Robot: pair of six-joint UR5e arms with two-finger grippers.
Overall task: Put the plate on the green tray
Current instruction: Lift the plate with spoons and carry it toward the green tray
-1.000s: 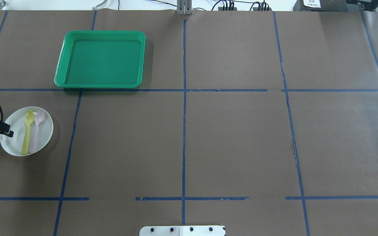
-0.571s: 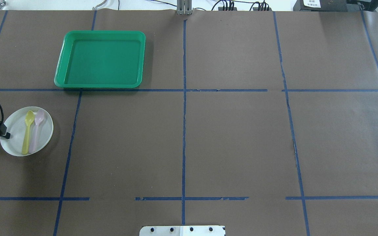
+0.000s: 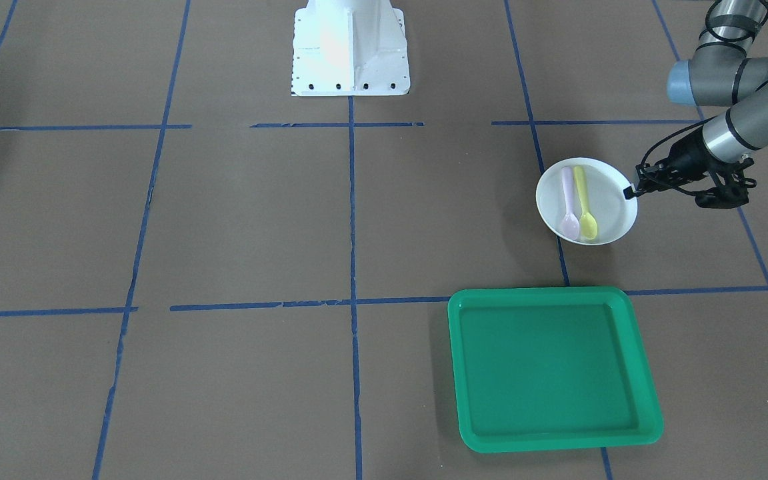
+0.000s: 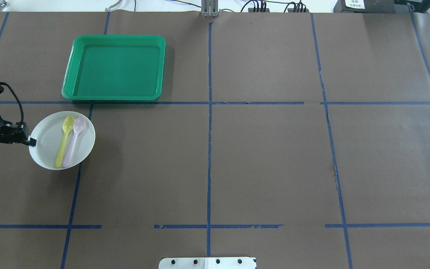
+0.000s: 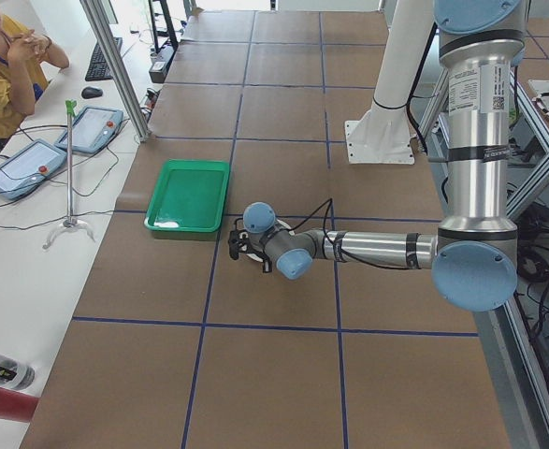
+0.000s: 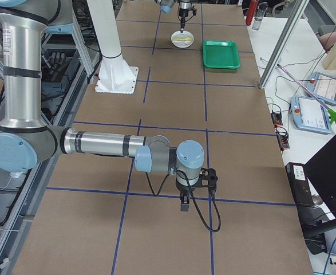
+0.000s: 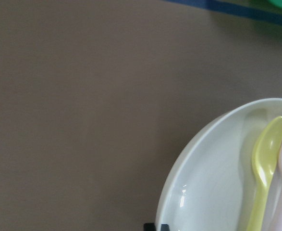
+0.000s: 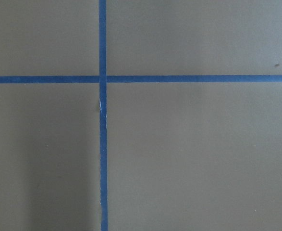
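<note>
Next, my left gripper will carry the white plate over the green tray and release it a little above the bottom, so that it drops into the middle of the tray (image 3: 547,375).
The small white plate (image 4: 47,144) carries a yellow spoon (image 4: 62,140) and a pink spoon (image 4: 74,138). It hangs slightly above the table at the left, just short of the green tray (image 4: 114,37). My left gripper (image 4: 31,142) is shut on the plate's left rim. In the front-facing view the gripper (image 3: 629,193) pinches the plate (image 3: 611,200) at its right edge, with the tray (image 3: 537,292) below. The left wrist view shows the plate (image 7: 213,192) and spoons close up. My right gripper (image 6: 184,206) shows only in the exterior right view, high over bare table; it is wide open.
The robot's white base (image 3: 351,47) stands at the table's near middle. Blue tape lines cross the brown table cover. An operator (image 5: 3,65), tablets and a stand (image 5: 68,168) are beyond the table's far edge, past the tray.
The left gripper has moved right and toward the tray with the plate held by its rim. The spoons stayed on the plate.
</note>
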